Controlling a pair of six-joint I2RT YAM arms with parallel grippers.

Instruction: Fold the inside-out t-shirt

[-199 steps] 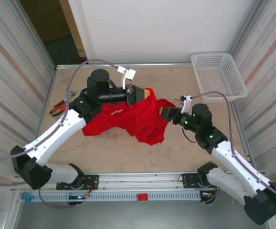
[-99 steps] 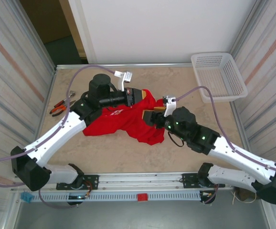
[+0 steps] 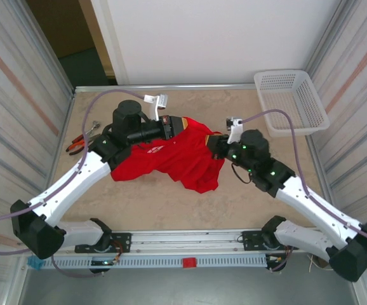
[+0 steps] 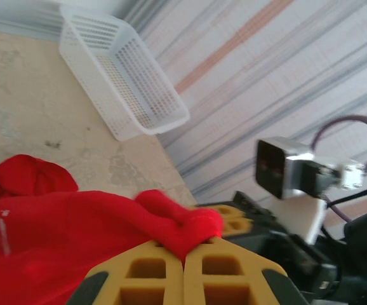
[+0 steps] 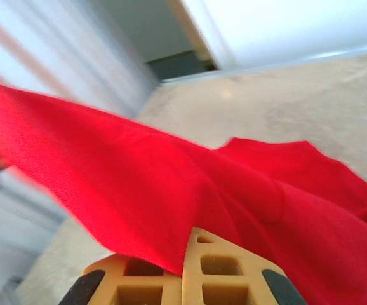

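Note:
Next, my right gripper opens and takes the cloth nearer my left gripper (image 3: 194,129), because it pinches the t-shirt partway along its edge and the rest hangs crumpled.
The inside-out t-shirt (image 3: 171,159) is a bright red crumpled heap in the middle of the table, with a pale printed patch near its left side. My left gripper (image 3: 178,122) is shut on a bunched fold at the shirt's upper edge; the yellow fingers (image 4: 152,270) pinch red cloth (image 4: 94,229) between them. My right gripper (image 3: 214,145) is shut on the shirt's right edge, and red fabric (image 5: 171,190) drapes out from between its yellow fingers (image 5: 225,270). The two grippers hold the cloth a short way apart, lifted off the table.
A white mesh basket (image 3: 291,101) stands at the back right corner. Orange-handled pliers (image 3: 79,141) lie by the left wall. Striped side walls close in the table (image 3: 171,197) on both sides. The right wrist's camera block (image 4: 285,168) is near the left gripper.
My right gripper reached in to the shirt's right edge, closed on it and drew back slightly right. The left gripper kept its hold and shifted a little left.

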